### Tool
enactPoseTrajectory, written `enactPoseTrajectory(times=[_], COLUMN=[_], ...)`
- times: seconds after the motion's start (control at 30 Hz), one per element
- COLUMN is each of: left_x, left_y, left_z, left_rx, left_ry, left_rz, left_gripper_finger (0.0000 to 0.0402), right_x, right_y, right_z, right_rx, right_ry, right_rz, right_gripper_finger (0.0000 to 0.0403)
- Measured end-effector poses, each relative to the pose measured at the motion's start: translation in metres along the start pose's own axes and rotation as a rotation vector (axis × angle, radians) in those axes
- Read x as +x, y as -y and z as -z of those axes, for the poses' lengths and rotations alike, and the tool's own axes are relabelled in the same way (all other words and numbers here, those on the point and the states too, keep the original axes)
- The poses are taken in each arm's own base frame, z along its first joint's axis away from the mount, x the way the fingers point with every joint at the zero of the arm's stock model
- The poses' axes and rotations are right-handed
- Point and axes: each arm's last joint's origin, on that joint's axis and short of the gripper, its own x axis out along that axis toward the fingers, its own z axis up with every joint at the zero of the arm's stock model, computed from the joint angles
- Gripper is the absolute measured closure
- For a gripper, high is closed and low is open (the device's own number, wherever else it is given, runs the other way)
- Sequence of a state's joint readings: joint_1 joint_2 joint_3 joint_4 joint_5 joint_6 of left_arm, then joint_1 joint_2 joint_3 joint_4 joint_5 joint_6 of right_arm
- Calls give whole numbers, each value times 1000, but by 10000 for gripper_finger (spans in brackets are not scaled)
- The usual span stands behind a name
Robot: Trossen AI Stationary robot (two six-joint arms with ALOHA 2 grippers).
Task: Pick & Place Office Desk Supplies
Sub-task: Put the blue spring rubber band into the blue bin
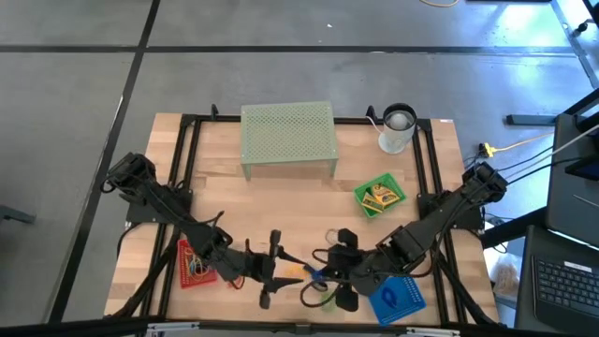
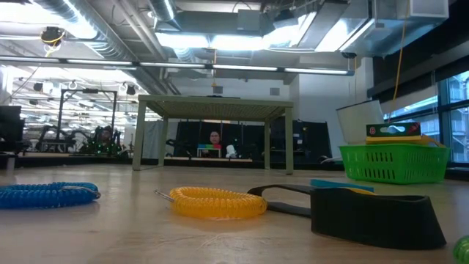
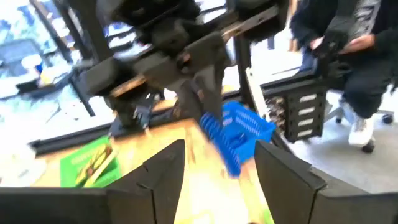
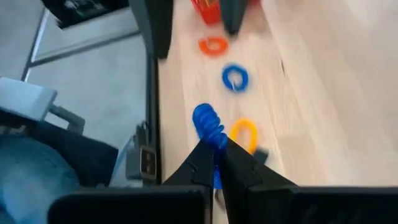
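Note:
My right gripper has the blue coiled ring near the table's near edge. It will let go of the ring above the blue tray (image 1: 391, 301).
My right gripper (image 1: 325, 273) sits near the table's near edge, shut on a blue coiled ring (image 4: 207, 121). My left gripper (image 1: 270, 271) faces it from the left, open, its fingers apart in the left wrist view (image 3: 217, 180), touching nothing. On the wood lie an orange ring (image 4: 213, 45), another blue ring (image 4: 235, 78) and a yellow coil (image 4: 244, 134). The low view shows the yellow coil (image 2: 217, 202) and a blue coil (image 2: 47, 194) resting flat on the table. My right gripper pinches the blue coiled ring between its two fingers at the end nearest them (image 4: 214, 142). The rest of the coil reaches out past the fingertips. In the left wrist view the coil (image 3: 221, 134) hangs below the gripper and looks clear of the table.
The blue tray (image 1: 398, 300) lies just right of the right gripper. The red tray (image 1: 192, 265) is under the left arm and the green tray (image 1: 379, 195) is farther back. A pale green mesh riser (image 1: 288, 139) and a cup (image 1: 398, 129) stand at the far edge. A person sits beyond the table.

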State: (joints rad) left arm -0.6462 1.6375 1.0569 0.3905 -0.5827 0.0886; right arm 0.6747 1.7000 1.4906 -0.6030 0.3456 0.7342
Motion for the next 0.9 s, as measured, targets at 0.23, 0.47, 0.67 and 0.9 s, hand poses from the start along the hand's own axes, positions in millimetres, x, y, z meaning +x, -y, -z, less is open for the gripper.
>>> enactPoseTrajectory(times=[0.23,0.47,0.67,0.9], left_x=[-4,-7,-12,-16], left_y=[3,1,-1,0], left_z=[15,32,45,53], left_rx=[-25,-83,-161,-192], left_ry=[-139,-287,-399,-502], left_rz=[-65,-93,-128,-64], left_gripper_finger=[213,210,214,208], right_x=[-8,-24,-34,-18], right_y=[-6,-17,-27,-36], right_z=[25,57,83,115], right_rx=[155,327,464,507], right_ry=[-178,-297,-341,-478], right_rz=[22,113,198,314], right_gripper_finger=[393,393,393,393])
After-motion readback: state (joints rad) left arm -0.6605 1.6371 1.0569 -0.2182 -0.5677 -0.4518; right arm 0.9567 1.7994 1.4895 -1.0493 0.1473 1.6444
